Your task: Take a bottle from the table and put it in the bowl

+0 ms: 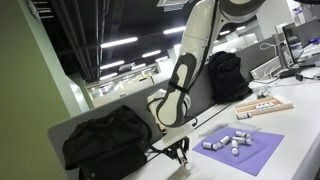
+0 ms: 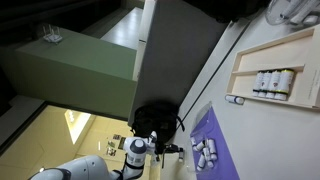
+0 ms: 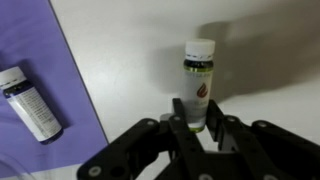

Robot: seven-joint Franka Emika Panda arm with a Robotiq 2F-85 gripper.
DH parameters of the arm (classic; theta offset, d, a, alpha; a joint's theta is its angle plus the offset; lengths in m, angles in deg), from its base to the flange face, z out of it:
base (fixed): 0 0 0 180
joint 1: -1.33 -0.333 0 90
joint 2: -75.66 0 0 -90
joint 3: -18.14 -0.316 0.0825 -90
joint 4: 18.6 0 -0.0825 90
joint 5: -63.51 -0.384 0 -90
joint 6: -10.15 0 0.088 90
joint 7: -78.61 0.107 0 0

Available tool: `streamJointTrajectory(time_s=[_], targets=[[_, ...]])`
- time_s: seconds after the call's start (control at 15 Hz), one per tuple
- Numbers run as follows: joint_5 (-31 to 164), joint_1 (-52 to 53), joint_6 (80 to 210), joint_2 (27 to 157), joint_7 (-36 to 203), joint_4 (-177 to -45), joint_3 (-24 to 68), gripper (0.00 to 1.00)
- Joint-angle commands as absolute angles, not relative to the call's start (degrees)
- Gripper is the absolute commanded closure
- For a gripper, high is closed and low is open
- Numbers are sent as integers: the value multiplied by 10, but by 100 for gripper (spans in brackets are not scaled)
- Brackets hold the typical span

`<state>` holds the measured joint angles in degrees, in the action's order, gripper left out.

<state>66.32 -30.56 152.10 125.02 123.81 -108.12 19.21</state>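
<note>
Next, my gripper lets go of the white bottle so that it ends up among the bottles in the clear bowl (image 1: 230,141) on the purple mat.
In the wrist view a small white bottle (image 3: 198,75) with a white cap and a red-marked label is held in the gripper above the white table (image 3: 120,60). My gripper (image 3: 198,118) has its two black fingers against the bottle's lower sides and looks shut on it. In both exterior views the gripper (image 1: 180,152) (image 2: 166,148) is low at the table, just beside the purple mat (image 1: 245,148). Several similar bottles (image 1: 226,141) lie on the mat, one of them in the wrist view (image 3: 30,100). A clear bowl is in view.
A wooden tray (image 1: 262,107) (image 2: 272,82) holding more bottles lies beyond the mat. A black backpack (image 1: 100,140) sits close to the arm, and another bag (image 1: 226,74) stands further back by the grey partition.
</note>
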Motion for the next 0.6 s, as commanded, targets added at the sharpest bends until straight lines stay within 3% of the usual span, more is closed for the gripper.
streamJointTrajectory(time_s=[0.0,0.53], targets=[[638,-281,1531,1148,1246,-1192,173,93],[653,-269,1562,988,1316,-1425,188,93]])
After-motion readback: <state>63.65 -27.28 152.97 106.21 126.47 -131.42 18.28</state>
